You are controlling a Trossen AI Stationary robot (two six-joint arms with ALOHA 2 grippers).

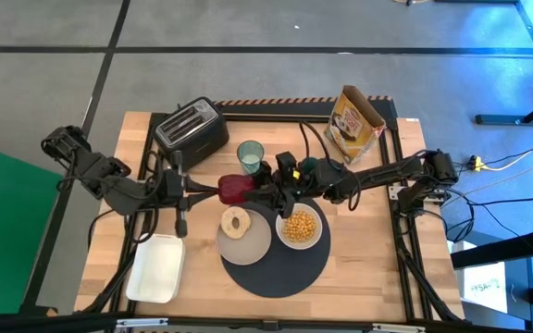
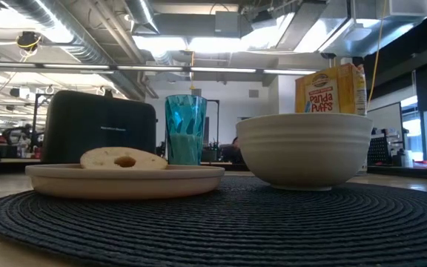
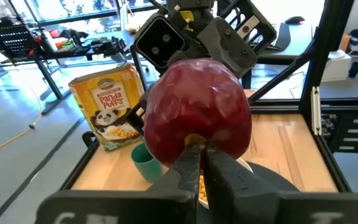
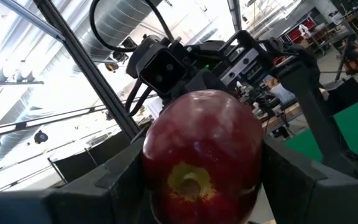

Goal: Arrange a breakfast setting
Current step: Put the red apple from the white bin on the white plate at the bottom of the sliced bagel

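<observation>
My left gripper should open, as its fingers meet at the edge of the apple's hollow, and pinch the apple's stem [image 3: 194,139] before my right gripper lets go.
A red apple [image 1: 235,189] hangs in the air between my two grippers, above the table just beyond the pale plate [image 1: 248,245]. My left gripper [image 1: 216,190] reaches it from the left, fingers nearly together. My right gripper [image 1: 259,191] reaches it from the right, fingers apart on either side of it. A bagel [image 1: 236,222] lies on the plate. The plate and a white bowl [image 1: 300,227] of cereal stand on the round dark mat [image 1: 280,268]. The bluish glass [image 1: 250,154] stands behind them. A teal thing [image 3: 145,163] shows past the apple. No gripper shows in the low view. My left gripper pinches the apple at the yellowish hollow of one end [image 3: 195,140], between its nearly closed fingertips [image 3: 190,163], coming level from the table's left. The apple is clear of the table. My right gripper has the apple's two round sides [image 4: 151,168] between its spread fingers [image 4: 124,180], coming level from the table's right. The apple's other end [image 4: 188,180] faces its wrist. How far back the apple reaches I cannot tell.
A black toaster [image 1: 191,128] stands at the far left of the table, a cereal box [image 1: 356,122] at the far right. A white rectangular tray [image 1: 157,268] lies near the front left. Cables run along both arms.
</observation>
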